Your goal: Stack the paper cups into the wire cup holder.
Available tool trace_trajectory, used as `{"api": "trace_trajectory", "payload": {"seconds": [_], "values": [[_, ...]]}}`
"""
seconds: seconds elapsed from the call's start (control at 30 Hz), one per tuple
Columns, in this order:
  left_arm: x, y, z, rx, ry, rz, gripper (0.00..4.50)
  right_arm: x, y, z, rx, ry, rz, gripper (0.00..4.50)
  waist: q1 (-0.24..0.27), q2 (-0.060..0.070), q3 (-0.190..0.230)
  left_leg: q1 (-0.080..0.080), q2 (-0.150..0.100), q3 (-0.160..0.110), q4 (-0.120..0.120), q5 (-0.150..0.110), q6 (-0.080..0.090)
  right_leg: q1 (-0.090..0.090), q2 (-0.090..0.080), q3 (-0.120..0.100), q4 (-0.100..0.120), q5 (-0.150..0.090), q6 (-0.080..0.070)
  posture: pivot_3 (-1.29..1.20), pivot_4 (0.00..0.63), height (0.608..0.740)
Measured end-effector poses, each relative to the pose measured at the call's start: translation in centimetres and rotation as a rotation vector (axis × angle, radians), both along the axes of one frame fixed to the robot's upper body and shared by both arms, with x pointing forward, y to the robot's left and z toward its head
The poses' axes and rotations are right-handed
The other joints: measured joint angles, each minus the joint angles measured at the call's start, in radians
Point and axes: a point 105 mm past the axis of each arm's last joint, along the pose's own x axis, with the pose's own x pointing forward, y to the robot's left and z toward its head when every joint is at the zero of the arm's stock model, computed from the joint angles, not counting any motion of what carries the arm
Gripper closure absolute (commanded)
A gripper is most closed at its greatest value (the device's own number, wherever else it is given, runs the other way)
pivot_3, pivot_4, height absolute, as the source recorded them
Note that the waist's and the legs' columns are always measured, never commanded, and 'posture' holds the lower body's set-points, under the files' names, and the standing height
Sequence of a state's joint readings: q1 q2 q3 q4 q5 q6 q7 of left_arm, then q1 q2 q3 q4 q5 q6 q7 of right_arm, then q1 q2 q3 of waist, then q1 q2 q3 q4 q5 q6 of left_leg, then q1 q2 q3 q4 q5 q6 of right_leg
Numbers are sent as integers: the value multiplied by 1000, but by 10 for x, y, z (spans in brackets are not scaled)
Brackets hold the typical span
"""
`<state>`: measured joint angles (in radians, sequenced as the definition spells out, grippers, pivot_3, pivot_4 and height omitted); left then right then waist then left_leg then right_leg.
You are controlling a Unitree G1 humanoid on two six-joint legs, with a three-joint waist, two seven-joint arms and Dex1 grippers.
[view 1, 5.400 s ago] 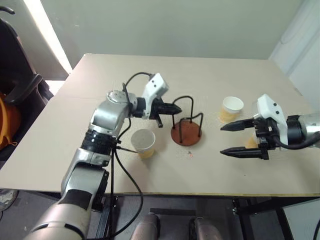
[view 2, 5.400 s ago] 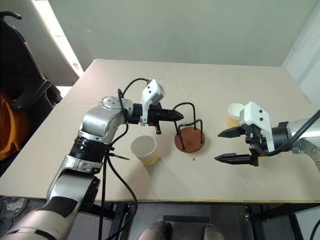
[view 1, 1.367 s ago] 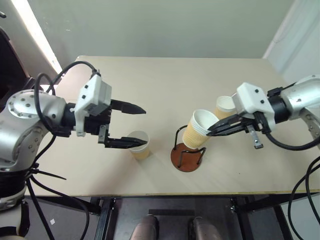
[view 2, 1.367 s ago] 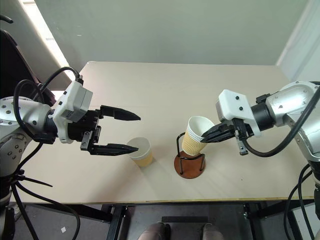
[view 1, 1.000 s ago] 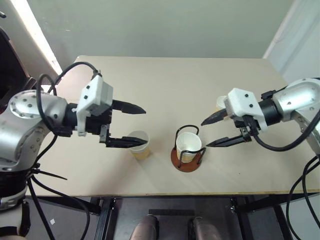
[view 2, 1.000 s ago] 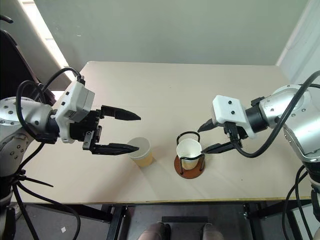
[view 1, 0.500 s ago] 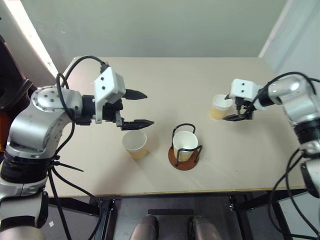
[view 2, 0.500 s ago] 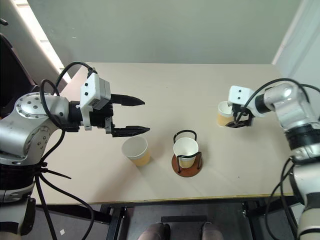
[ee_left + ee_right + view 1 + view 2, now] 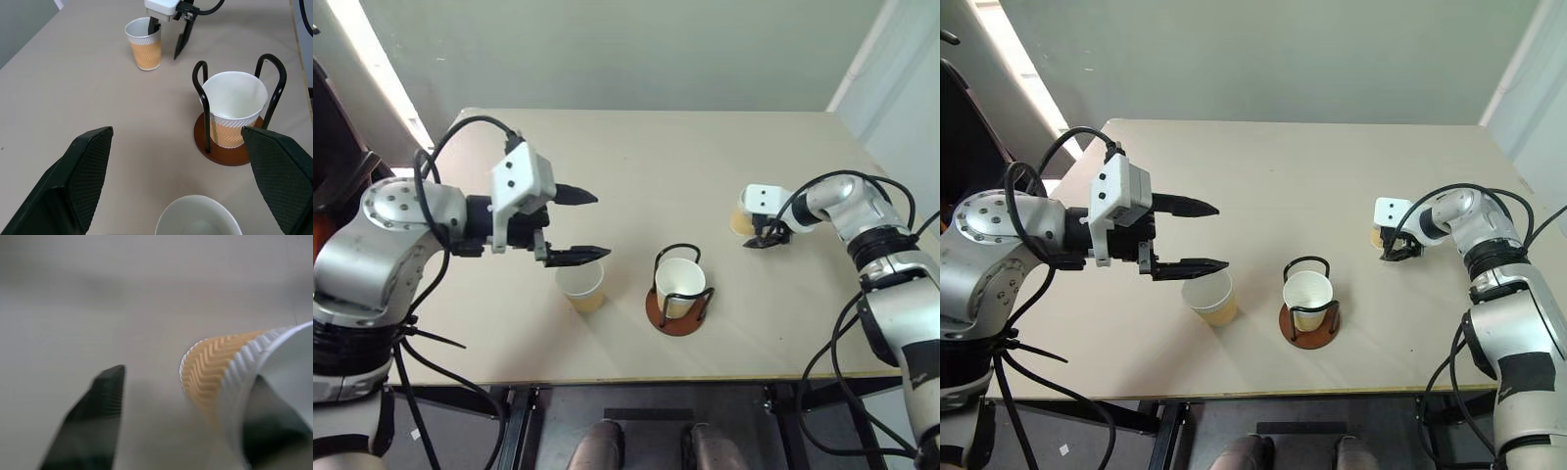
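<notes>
The robot's left gripper needs to next move to the far side of the cup's rim [image 9: 573, 266] [image 9: 158, 226] on the paper cup just below it and close there.
One paper cup [image 9: 680, 284] stands upright inside the wire cup holder [image 9: 658, 315] at the table's middle. To its left, a second paper cup [image 9: 580, 284] stands on the table, just below my left gripper [image 9: 602, 225], which hovers open with its fingers spread wide. A third paper cup [image 9: 144, 49] stands at the right, partly hidden in the head views by my right gripper [image 9: 756, 235]. That gripper is open and straddles the cup's wall, one finger [image 9: 151, 27] inside the rim and the other [image 9: 180, 44] outside, apart from the cup.
The beige table [image 9: 656, 157] has bare room behind and in front of the cups. Dark furniture [image 9: 333, 147] stands off the table's left edge. Cables trail from both arms.
My right gripper released a cup into the holder, then swung right and down onto the far right cup, its jaws narrowing. The left gripper stayed open over its cup.
</notes>
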<state>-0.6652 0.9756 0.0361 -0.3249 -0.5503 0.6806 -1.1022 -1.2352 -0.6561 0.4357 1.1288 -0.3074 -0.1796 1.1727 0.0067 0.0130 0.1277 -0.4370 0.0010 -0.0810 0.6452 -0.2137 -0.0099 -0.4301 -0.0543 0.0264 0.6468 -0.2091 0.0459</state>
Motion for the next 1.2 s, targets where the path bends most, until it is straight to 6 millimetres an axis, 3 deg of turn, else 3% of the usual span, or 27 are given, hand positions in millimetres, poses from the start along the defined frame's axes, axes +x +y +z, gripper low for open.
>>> {"api": "trace_trajectory", "payload": {"seconds": [0.2, 0.3, 0.4, 0.47, 0.6, 0.7, 0.77, 0.83, 1.1, 1.2], "values": [[-1, 1, 0, 8, 0, 4, 0, -1, 3, 10, 1, -13, 42, 4464, 0, 0, 0, 0, 0, 0, 0, 0, 0, 0, 0, 0, 1, 0, -1, 0, 150, 740], [-1, 3, 0, 17, 3, 4, 0, -5, 3, 19, -8, -11, 78, 4464, 0, 0, 0, 0, 0, 0, 0, 0, 0, 0, 0, 0, 1, 0, -1, 0, 150, 740], [-2, 6, 0, 32, 14, 3, 0, -17, 8, 43, 26, -1, 162, 4464, 0, 1, 0, 0, 0, 0, -1, 0, -2, 0, 0, 0, 0, -1, -3, 0, 150, 740], [-2, 8, -1, 36, 20, 1, 0, -37, 17, 71, 74, 6, 263, 4464, 0, 1, 0, -1, 0, 1, -1, 3, -8, -1, 0, -1, 0, -2, -4, 0, 150, 740], [-1, 10, -2, 36, 20, -1, 0, -84, 56, 134, 255, -60, 482, 4464, -2, 0, 0, -1, 1, 1, -2, 4, -12, 0, 2, -1, -2, -4, -7, 0, 150, 740], [-2, 10, -5, 36, 29, -5, 0, -119, 79, 150, 325, -28, 618, 4464, -3, 0, 0, 0, 1, 1, -2, 4, -13, 0, 2, 0, -2, -8, -11, 0, 150, 740], [-3, 10, -7, 36, 42, -16, 0, -140, 92, 150, 323, 3, 702, 4464, -4, 0, 0, 1, 2, 0, -2, 4, -13, 1, 2, 0, -1, -10, -12, 0, 150, 740], [-9, 9, -10, 39, 74, -44, 0, -153, 95, 137, 285, 41, 734, 4464, -3, -1, 0, 1, 1, -1, -2, 5, -12, 2, 2, -1, -1, -11, -14, 0, 150, 740], [-42, 16, 7, -10, 134, -189, 0, -159, 99, 105, 189, 99, 726, 4464, -6, -1, 0, 3, 1, 0, 0, 2, 1, 2, 2, 0, 3, -10, -13, 0, 150, 740], [-47, 21, 1, 8, 179, -197, 0, -156, 99, 100, 169, 98, 714, 4464, -6, -1, 0, 3, 1, 0, 0, 3, 1, 2, 2, 0, 5, -9, -14, 0, 150, 740]]}}
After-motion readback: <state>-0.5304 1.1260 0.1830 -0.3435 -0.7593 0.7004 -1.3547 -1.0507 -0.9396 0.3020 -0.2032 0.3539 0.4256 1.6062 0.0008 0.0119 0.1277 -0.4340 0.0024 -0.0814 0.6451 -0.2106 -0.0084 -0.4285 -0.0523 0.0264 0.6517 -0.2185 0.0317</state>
